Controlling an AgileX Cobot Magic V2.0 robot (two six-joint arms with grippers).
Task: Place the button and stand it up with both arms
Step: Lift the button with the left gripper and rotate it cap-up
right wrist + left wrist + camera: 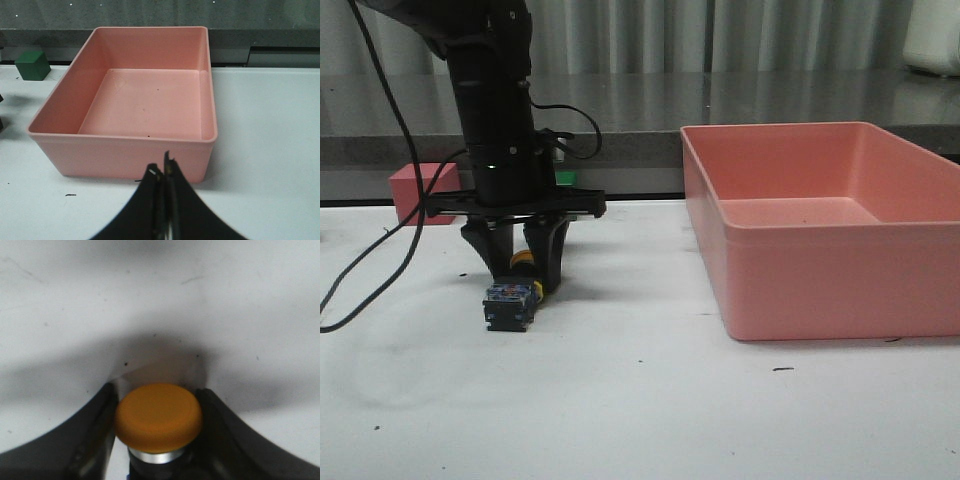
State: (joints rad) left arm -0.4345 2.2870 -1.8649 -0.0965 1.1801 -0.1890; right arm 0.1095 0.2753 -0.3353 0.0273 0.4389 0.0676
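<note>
Next, I release the button from my left gripper, upright on the white table (426,308) in front of the pink cube.
The button (511,304) lies on its side on the white table, boxy black-and-blue base towards the front, yellow cap pointing back. My left gripper (528,274) comes down from above with its fingers on either side of the cap. In the left wrist view the yellow cap (159,417) fills the gap between the two black fingers (95,435), above a silver ring and black collar. My left gripper (156,391) is shut on the button. My right gripper (162,172) is shut and empty, high over the table in front of the pink bin; it is out of the front view.
A large empty pink bin (820,290) stands on the right, also in the right wrist view (120,160). A pink cube (418,192) sits at the back left. A green cube (33,65) sits behind the left arm, partly hidden (565,178). A dark ledge runs along the back.
</note>
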